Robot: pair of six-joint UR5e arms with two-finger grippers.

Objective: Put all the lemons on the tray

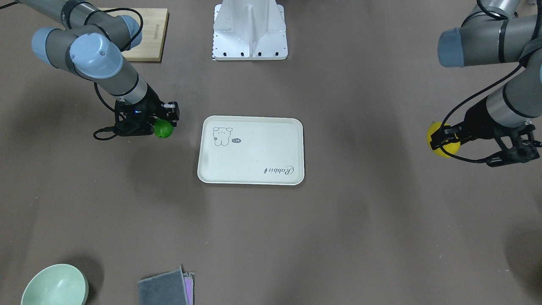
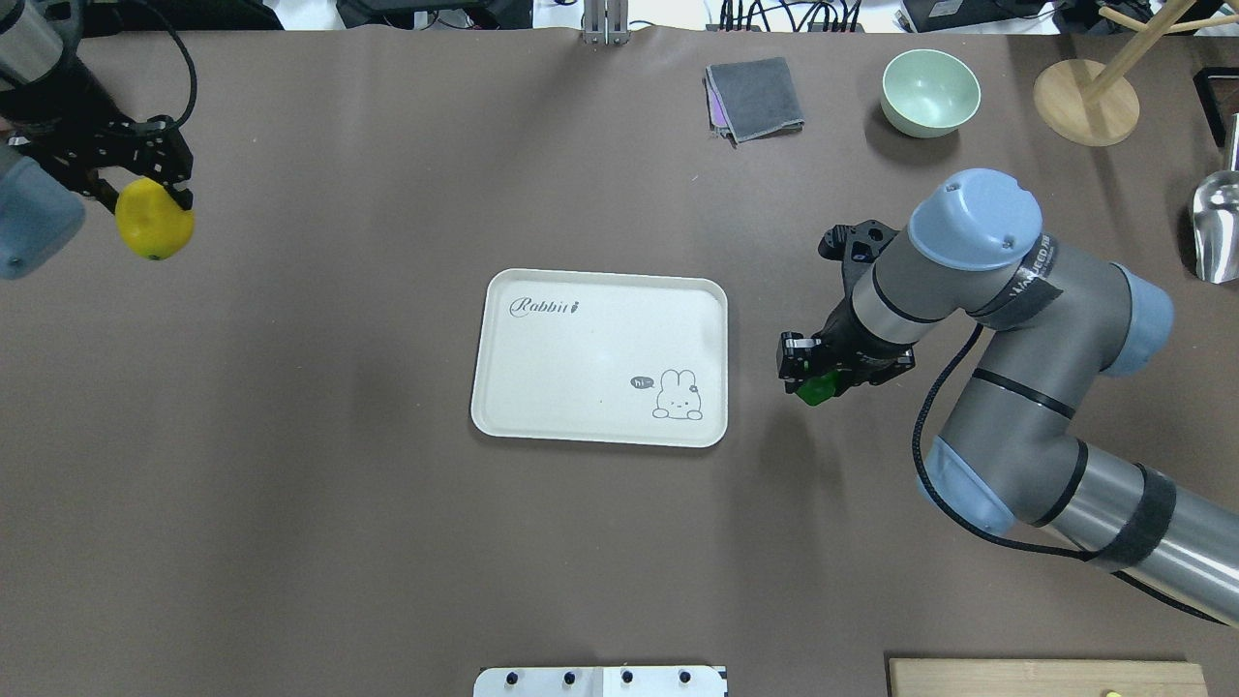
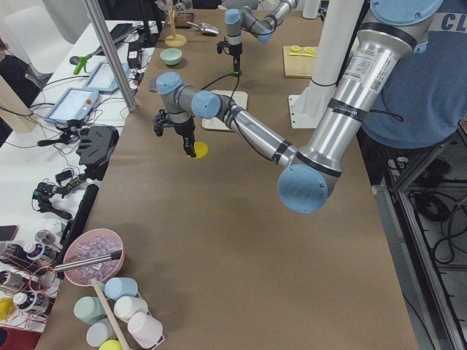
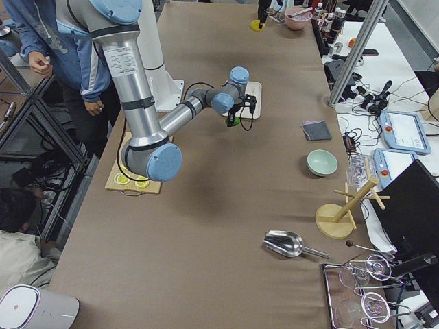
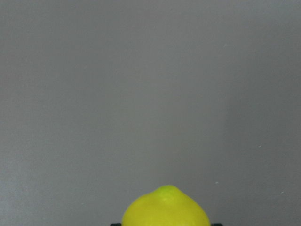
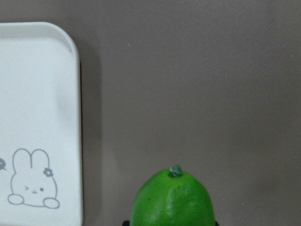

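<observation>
Next, I release the yellow lemon from my left gripper in the cream-white tray's bare corner [image 1: 284,125], at the lettering end, on the robot base side.
The cream-white tray [image 2: 581,368] lies at the table's middle with nothing on it; it also shows in the front view [image 1: 254,152] and at the left of the right wrist view [image 6: 37,94]. My left gripper [image 2: 155,208] is shut on the yellow lemon [image 2: 153,230] far to the tray's left, over bare table; the lemon also shows in the front view [image 1: 440,142] and the left wrist view [image 5: 165,209]. My right gripper [image 2: 811,376] is shut on the green lemon [image 2: 818,389] just off the tray's right edge, beside the rabbit drawing; the lemon also shows in the front view [image 1: 163,129] and the right wrist view [image 6: 172,200].
A pale green bowl [image 2: 930,92], a folded grey cloth [image 2: 755,97], a wooden stand [image 2: 1084,102] and a metal scoop [image 2: 1218,227] sit at the far side. A bamboo board [image 1: 146,36] with lemon slices [image 4: 132,180] lies near the robot base [image 1: 250,31].
</observation>
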